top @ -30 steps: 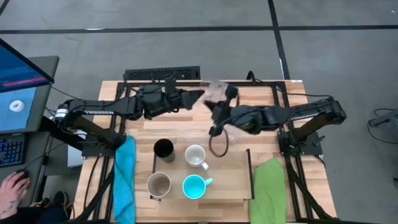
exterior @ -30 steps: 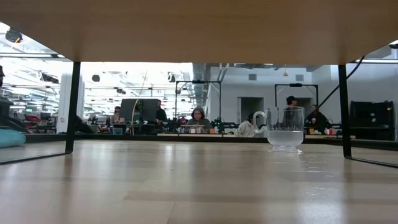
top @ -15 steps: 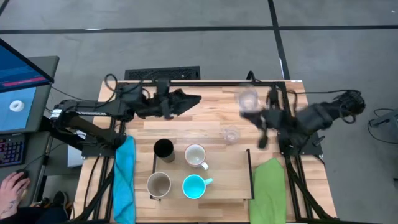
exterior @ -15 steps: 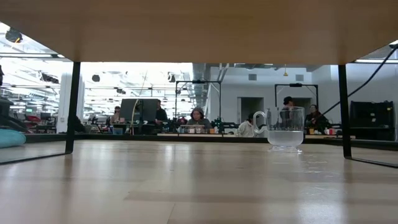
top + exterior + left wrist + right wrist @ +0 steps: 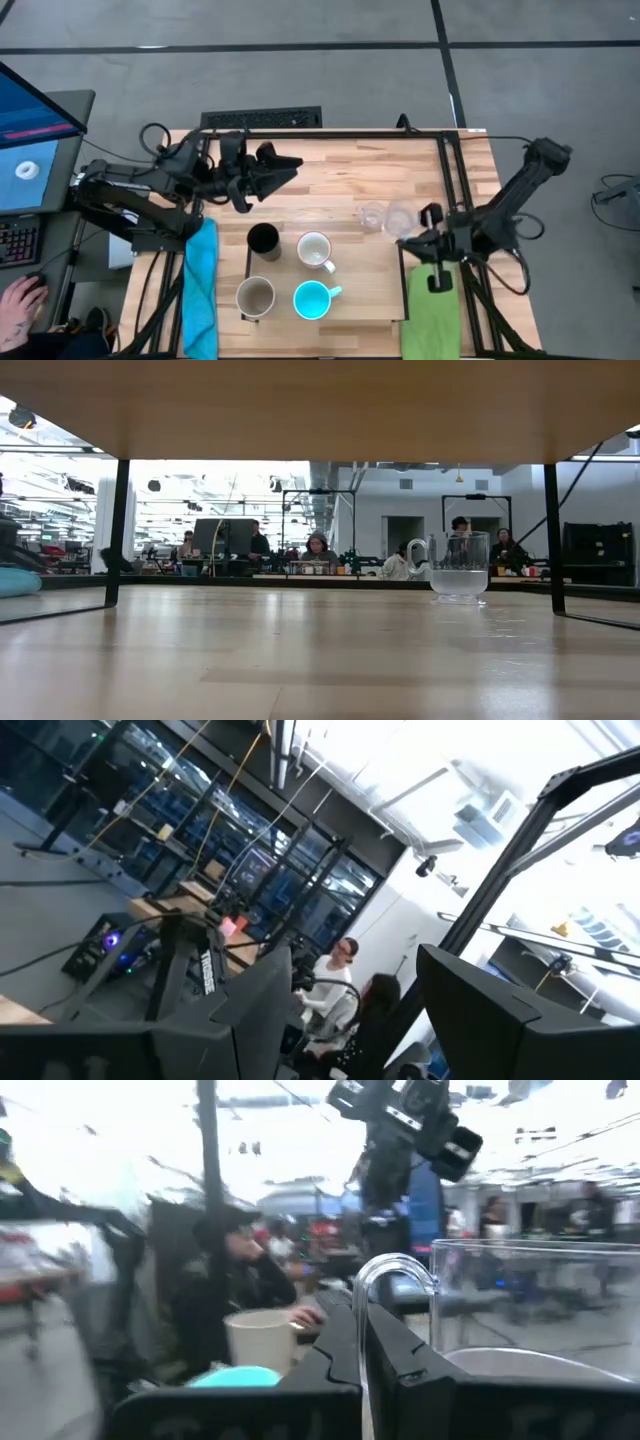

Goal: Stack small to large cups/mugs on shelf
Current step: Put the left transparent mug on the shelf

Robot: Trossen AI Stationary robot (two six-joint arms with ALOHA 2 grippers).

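My right gripper is holding its clear glass and will let it go on the shelf (image 5: 368, 250) between the white mug and the green cloth.
The shelf (image 5: 372, 285) is a raised light-wood board at the table's near middle. Four vessels stand on it: the black tumbler (image 5: 263, 239), white mug (image 5: 316, 250), beige mug (image 5: 255, 297) and blue mug (image 5: 313, 299). One clear glass (image 5: 372, 215) (image 5: 460, 567) stands on the table just beyond the shelf's far edge. My right gripper (image 5: 408, 238) (image 5: 362, 1320) is shut at the second clear glass (image 5: 402, 213), right of the first. My left gripper (image 5: 276, 172) hangs open over the table's far left, holding nothing. My right gripper pinches the second clear glass by its loop handle (image 5: 358, 1292), which rises out of the gap between the two fingers (image 5: 335, 1342). The fingers come in roughly level from the table's right. The glass body (image 5: 530, 1305) stays upright; whether its base is on the table I cannot tell.
A blue cloth (image 5: 200, 285) lies along the shelf's left side and a green cloth (image 5: 432, 305) along its right. Black frame rails run down both table sides. A monitor and a person's hand (image 5: 20, 300) sit off the table's left. Bare wood lies between the arms.
My right arm swung from over the table's far middle toward the right and near edge, carrying the clear glass down beside the other one. My left gripper drew back toward the table's left. The first glass on the table stayed put.
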